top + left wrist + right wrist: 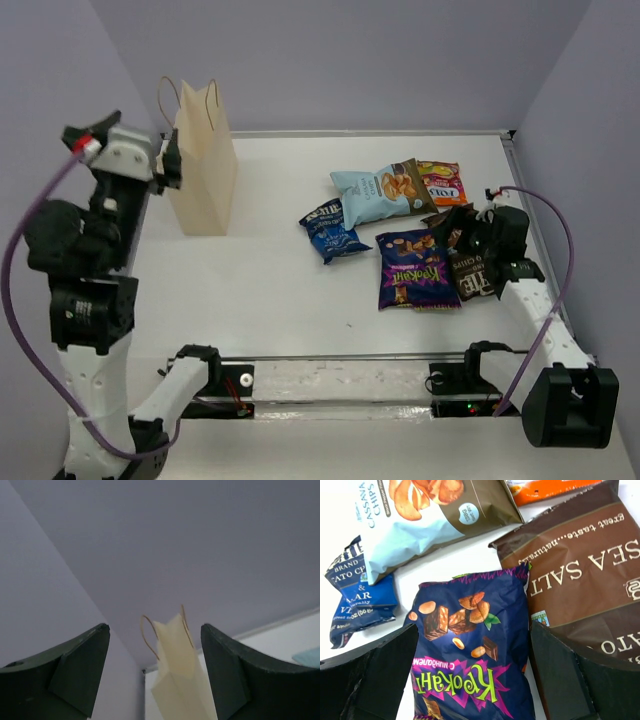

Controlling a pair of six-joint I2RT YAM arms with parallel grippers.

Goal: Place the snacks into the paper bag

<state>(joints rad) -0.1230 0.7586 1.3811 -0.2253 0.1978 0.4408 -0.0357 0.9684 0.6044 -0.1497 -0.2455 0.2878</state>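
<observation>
The dark blue packet is next for my right gripper, which should go to it and close on the packet's side [349, 234] [377, 593] next to the light blue packet.
The paper bag [205, 165] stands upright at the back left, its thin loop handles up. My left gripper [172, 160] hovers open by the bag's upper left side; in the left wrist view the bag [180, 675] shows ahead between the fingers [80, 670], untouched. The snacks lie at the right: dark blue [333, 232], light blue [380, 190], orange-red [440, 182], purple [415, 268] and brown [478, 272]. My right gripper [468, 238] hangs open above them, straddling the purple packet [470, 650], with the brown bag [585, 575] under its right finger.
Purple walls close in behind and on both sides. A metal rail [340, 380] with the arm bases runs along the near edge. White tabletop [270, 280] stretches between the bag and the snack pile.
</observation>
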